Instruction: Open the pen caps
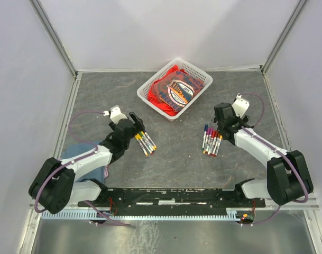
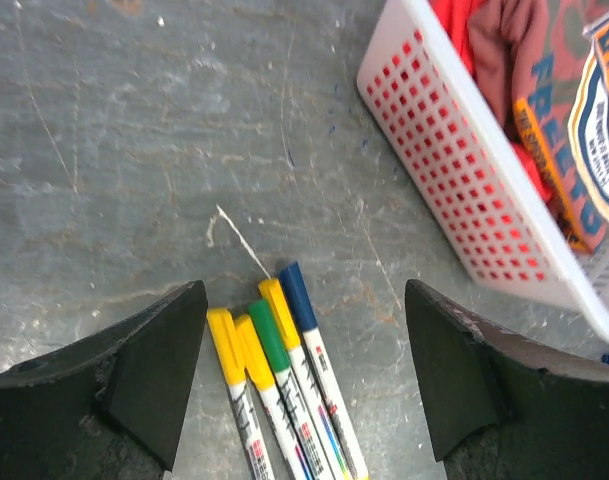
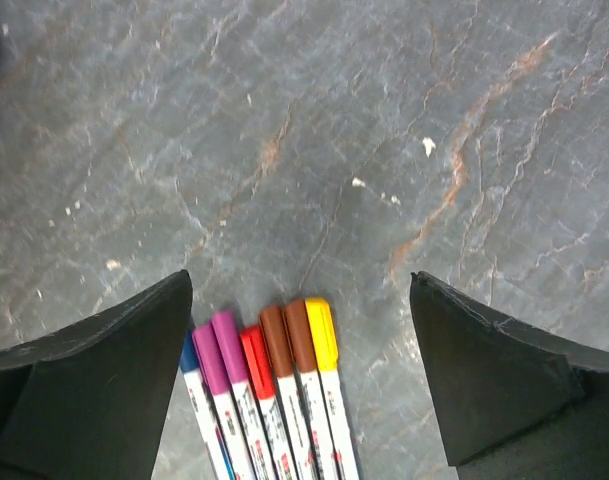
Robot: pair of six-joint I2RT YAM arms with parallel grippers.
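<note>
The yellow-capped pen beside the brown-capped pens is next for my right gripper to grab, closing on the white body's lower half (image 1: pixel 217 151) (image 3: pixel 345 450), away from the yellow cap.
Two groups of white pens lie on the grey table, every coloured cap still on its barrel. The left group (image 1: pixel 145 142) shows three yellow caps (image 2: pixel 224 345), a green cap (image 2: pixel 269 335) and a blue cap (image 2: pixel 297 295). My left gripper (image 1: pixel 135 120) hovers over them, open and empty (image 2: pixel 302 300). The right group (image 1: pixel 212 140) shows blue, two purple (image 3: pixel 227 345), red (image 3: pixel 254 360), two brown (image 3: pixel 301 335) and yellow (image 3: pixel 321 333) caps. My right gripper (image 1: pixel 222 123) is open and empty above them (image 3: pixel 300 285). No loose caps show.
A white perforated basket (image 1: pixel 155 76) holding red printed cloth stands at the back centre; its wall (image 2: pixel 454 150) is just right of the left gripper. Metal frame walls bound the table on three sides.
</note>
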